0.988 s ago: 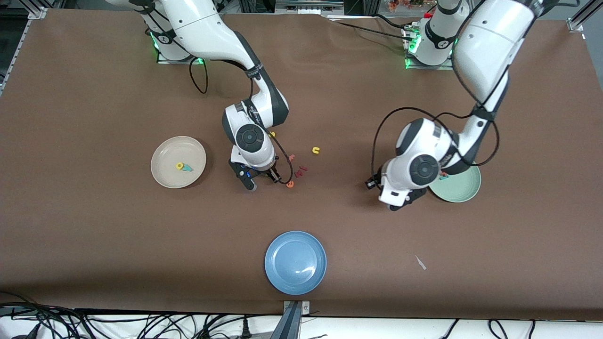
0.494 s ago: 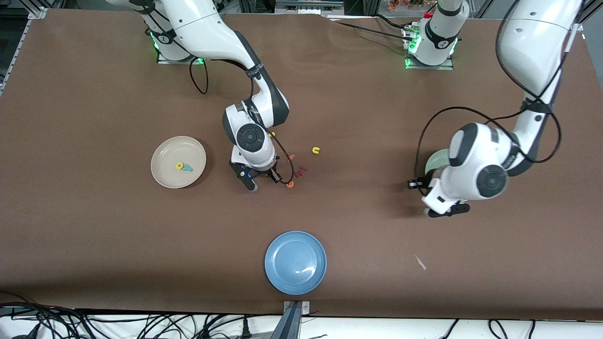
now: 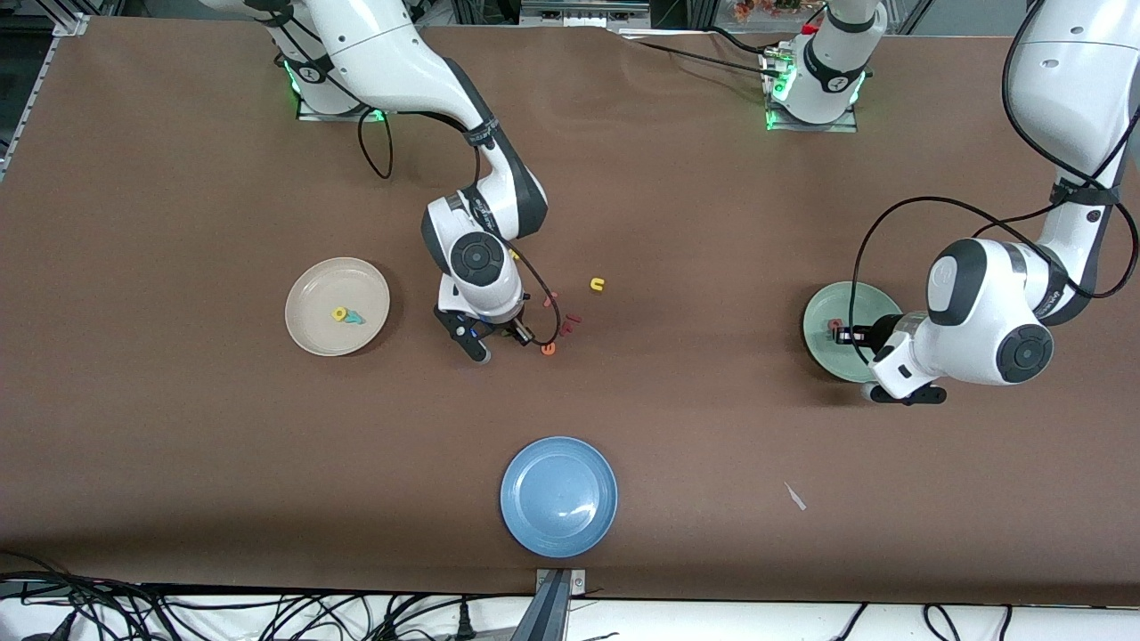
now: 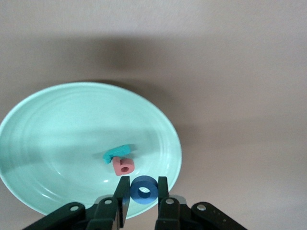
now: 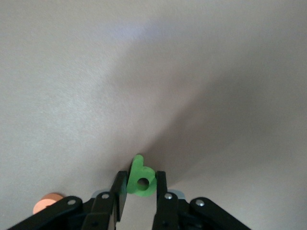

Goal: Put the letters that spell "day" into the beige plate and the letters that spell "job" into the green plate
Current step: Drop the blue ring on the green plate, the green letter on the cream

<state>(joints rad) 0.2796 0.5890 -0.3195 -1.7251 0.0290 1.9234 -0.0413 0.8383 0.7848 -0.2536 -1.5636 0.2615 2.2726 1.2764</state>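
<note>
The green rounded letter, now held low over the table, will be released by my right gripper in the space between the yellow letter and the beige plate's front rim (image 3: 333, 335).
Over the green plate (image 3: 824, 352) my left gripper (image 3: 846, 336) is shut on the blue ring "o" (image 4: 144, 188). The plate (image 4: 57, 129) holds the teal "j" (image 4: 117, 153) and the salmon "b" (image 4: 123, 166), lying together. Low over the table, between the beige plate and the loose letters, my right gripper (image 3: 495, 343) is shut on the green rounded letter (image 5: 141, 181). The beige plate (image 3: 312, 289) holds the yellow letter with a hole (image 3: 339, 313) and the teal "y" (image 3: 355, 318).
Loose letters lie beside the right gripper: an orange "e" (image 3: 548, 349), dark red pieces (image 3: 570, 322), a pink "f" (image 3: 552, 298) and a yellow "u" (image 3: 597, 285). A blue plate (image 3: 558, 496) sits near the front edge, with a white scrap (image 3: 794, 496) toward the left arm's end.
My left arm swung toward its own end of the table, bringing the blue ring over the green plate. My right gripper closed on the green letter and stayed in place.
</note>
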